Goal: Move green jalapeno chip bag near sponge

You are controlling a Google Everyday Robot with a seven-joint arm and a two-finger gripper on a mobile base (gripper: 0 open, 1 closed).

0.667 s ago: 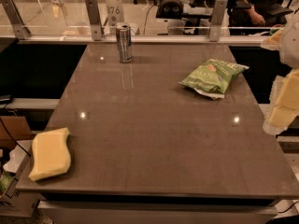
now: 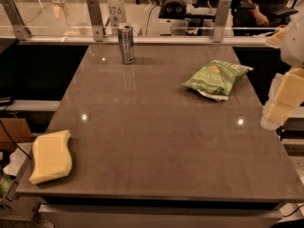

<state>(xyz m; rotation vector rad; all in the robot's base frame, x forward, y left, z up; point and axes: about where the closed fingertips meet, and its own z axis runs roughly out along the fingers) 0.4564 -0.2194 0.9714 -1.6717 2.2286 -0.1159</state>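
Next, my gripper will go to the green jalapeno chip bag's end (image 2: pixel 232 73) farthest from the silver drink can and close there.
The green jalapeno chip bag (image 2: pixel 216 78) lies crinkled on the brown table at the right rear, its white sealed edge toward the front. The pale-yellow sponge (image 2: pixel 50 156) lies at the table's front left corner, far from the bag. My gripper (image 2: pixel 284 99), with pale-yellow blocky fingers on a white arm, hangs at the right edge of the view, beyond the table's right side and to the right of the bag, touching nothing.
A silver drink can (image 2: pixel 126 43) stands upright at the table's rear, left of centre. A glass barrier with metal posts (image 2: pixel 94 19) runs along the far edge. A cardboard box (image 2: pixel 14 201) sits on the floor at the front left.
The gripper has shifted slightly at the right edge. The bag, sponge and can have not moved.
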